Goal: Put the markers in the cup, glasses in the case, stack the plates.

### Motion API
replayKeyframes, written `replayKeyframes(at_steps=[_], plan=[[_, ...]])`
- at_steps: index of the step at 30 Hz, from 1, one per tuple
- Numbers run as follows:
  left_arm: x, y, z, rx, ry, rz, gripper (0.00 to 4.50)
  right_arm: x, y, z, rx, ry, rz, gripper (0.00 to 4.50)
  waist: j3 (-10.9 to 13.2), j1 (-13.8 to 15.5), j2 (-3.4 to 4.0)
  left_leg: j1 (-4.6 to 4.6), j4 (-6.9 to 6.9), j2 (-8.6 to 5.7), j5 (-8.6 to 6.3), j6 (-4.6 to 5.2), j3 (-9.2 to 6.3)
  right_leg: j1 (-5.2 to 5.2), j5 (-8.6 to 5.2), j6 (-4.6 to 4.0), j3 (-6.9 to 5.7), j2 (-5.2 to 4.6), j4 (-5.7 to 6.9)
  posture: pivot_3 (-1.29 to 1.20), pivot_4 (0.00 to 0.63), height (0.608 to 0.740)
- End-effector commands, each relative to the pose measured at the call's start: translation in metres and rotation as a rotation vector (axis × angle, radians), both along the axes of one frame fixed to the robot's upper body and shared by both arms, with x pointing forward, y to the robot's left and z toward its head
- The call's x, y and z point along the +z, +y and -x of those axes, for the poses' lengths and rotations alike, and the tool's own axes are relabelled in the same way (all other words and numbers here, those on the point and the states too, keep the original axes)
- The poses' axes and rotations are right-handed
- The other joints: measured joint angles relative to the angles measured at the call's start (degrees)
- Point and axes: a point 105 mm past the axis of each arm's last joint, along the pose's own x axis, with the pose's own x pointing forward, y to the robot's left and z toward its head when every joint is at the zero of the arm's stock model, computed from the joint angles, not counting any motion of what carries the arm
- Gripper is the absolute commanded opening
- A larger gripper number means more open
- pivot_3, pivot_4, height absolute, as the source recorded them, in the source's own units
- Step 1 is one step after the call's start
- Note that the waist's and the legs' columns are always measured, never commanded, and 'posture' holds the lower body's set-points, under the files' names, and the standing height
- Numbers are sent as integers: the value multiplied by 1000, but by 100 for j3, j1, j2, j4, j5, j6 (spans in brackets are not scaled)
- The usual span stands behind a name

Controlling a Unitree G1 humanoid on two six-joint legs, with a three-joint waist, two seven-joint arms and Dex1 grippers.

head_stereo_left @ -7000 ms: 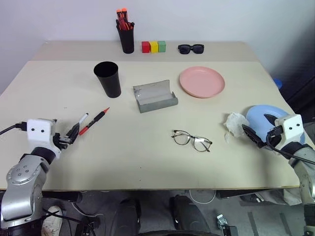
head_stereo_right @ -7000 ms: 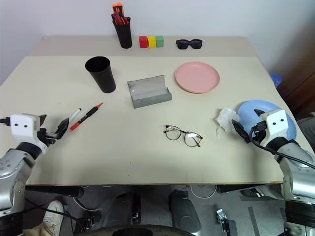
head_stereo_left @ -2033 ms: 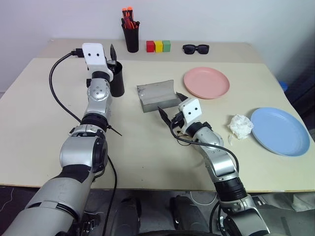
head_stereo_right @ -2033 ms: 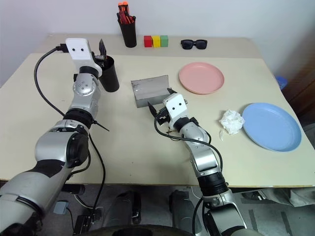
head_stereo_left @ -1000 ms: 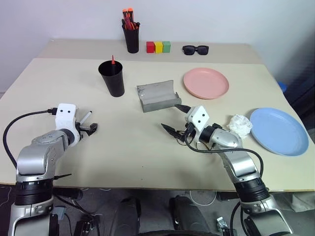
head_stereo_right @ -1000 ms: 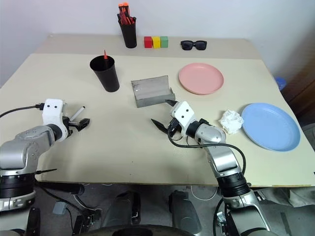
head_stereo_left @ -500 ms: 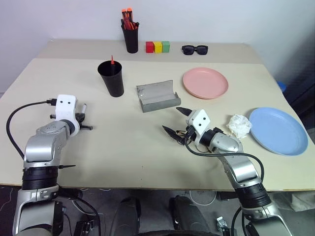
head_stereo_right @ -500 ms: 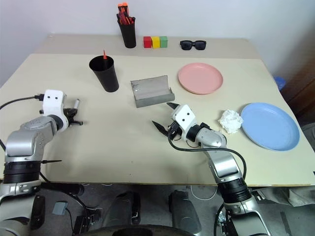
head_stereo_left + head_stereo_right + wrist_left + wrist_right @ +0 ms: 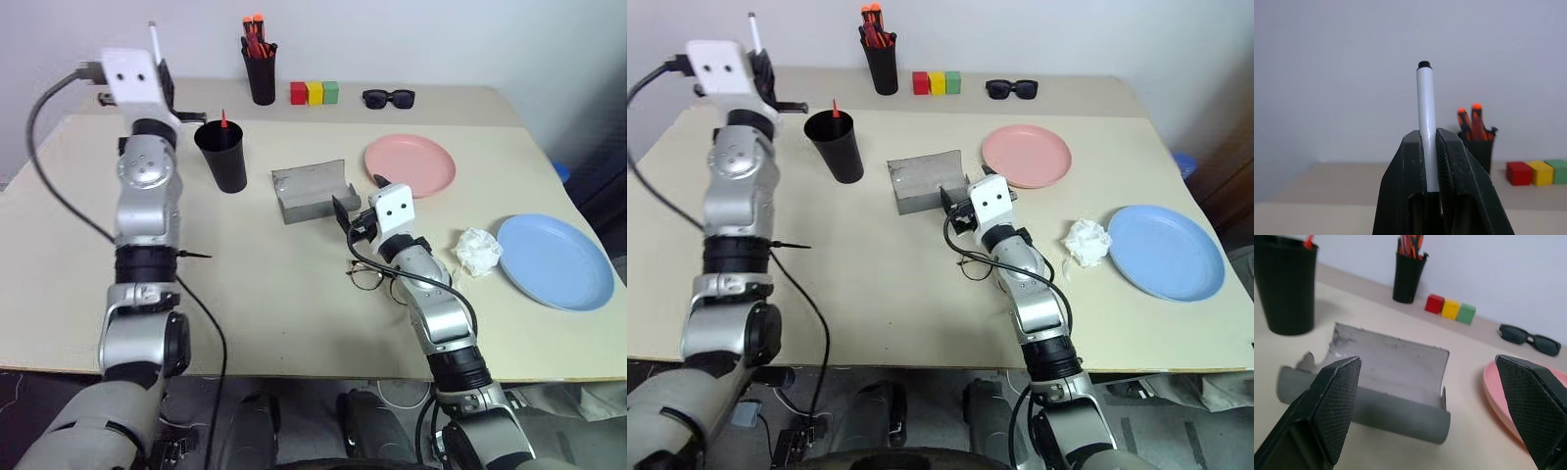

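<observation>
Next, I close my right gripper on the bridge (image 9: 386, 279) between the tortoiseshell-framed glasses' lenses.
My left gripper (image 9: 1429, 134) is shut on the white-ended marker (image 9: 1425, 117). It holds the marker upright, high above the table just left of the black cup (image 9: 223, 157). The red marker (image 9: 223, 120) stands inside the cup, tip up. My right gripper (image 9: 359, 196) stands open and empty just in front of the open grey case (image 9: 313, 191), facing it. The tortoiseshell-framed glasses (image 9: 364, 276) lie on the table under my right forearm. The pink plate (image 9: 411, 164) sits right of the case. The blue plate (image 9: 554, 259) lies near the right edge.
A crumpled white tissue (image 9: 477, 252) lies between the glasses and the blue plate. Along the back stand a pen holder of red-orange markers (image 9: 260, 73), three coloured blocks (image 9: 314, 93) and black sunglasses (image 9: 389, 97). A cable (image 9: 59, 196) hangs from my left arm.
My left gripper shut on the marker lying on the table and swung it up high beside the cup. My right gripper moved forward off the glasses toward the case.
</observation>
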Motion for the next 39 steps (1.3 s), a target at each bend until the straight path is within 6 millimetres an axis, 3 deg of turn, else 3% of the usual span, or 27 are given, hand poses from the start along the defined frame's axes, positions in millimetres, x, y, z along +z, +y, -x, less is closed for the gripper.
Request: replayKeyframes(at_steps=[1,5,17,22,23,27,31,35,39], plan=[[30,-16,-3,-37,-120,-29,85,15,8,2,19,-71,-18,4500,0,-5,0,-1,0,-1,0,1,0,0,0,0,0,0,-2,0,150,725],[25,-24,-11,-64,-119,-14,85,14,7,5,14,-78,-21,4500,0,-11,0,-4,-4,-1,-1,2,1,0,-1,2,0,0,-12,0,150,725],[-24,-26,-20,-45,6,-37,85,17,-3,8,-17,-92,-18,4500,0,-1,1,-4,-4,0,-1,1,2,-1,-1,2,0,0,-10,0,150,725],[-36,-26,-20,-46,33,-24,85,17,-2,8,-9,-96,-9,4500,0,0,1,-5,-4,0,-1,1,2,-1,-1,2,0,0,-9,0,150,725],[-38,-25,-20,-41,37,-22,841,17,-2,9,-7,-96,-8,4500,0,0,0,-5,-4,0,-1,1,2,-1,-1,2,0,0,-9,0,150,725],[-41,-25,-20,-32,41,-20,2530,17,-2,10,-3,-96,-6,4500,0,-2,1,-4,-4,0,-1,1,2,-1,-1,2,0,0,-9,0,150,725],[-41,-25,-19,-35,34,-6,2530,18,-1,11,4,-96,-5,4500,0,-1,1,-4,-4,0,-1,1,2,-1,-1,2,0,1,-8,0,150,725],[-24,-29,-16,-81,-36,19,2530,21,-2,13,50,-93,31,4500,0,5,1,-4,-4,0,-1,1,2,-1,-1,2,0,0,-8,0,150,725],[-9,-70,-9,-361,-82,-57,2530,28,-19,22,104,-109,117,4500,1,35,0,-9,-2,-2,-1,1,2,0,-1,2,0,-1,-11,0,150,725]])
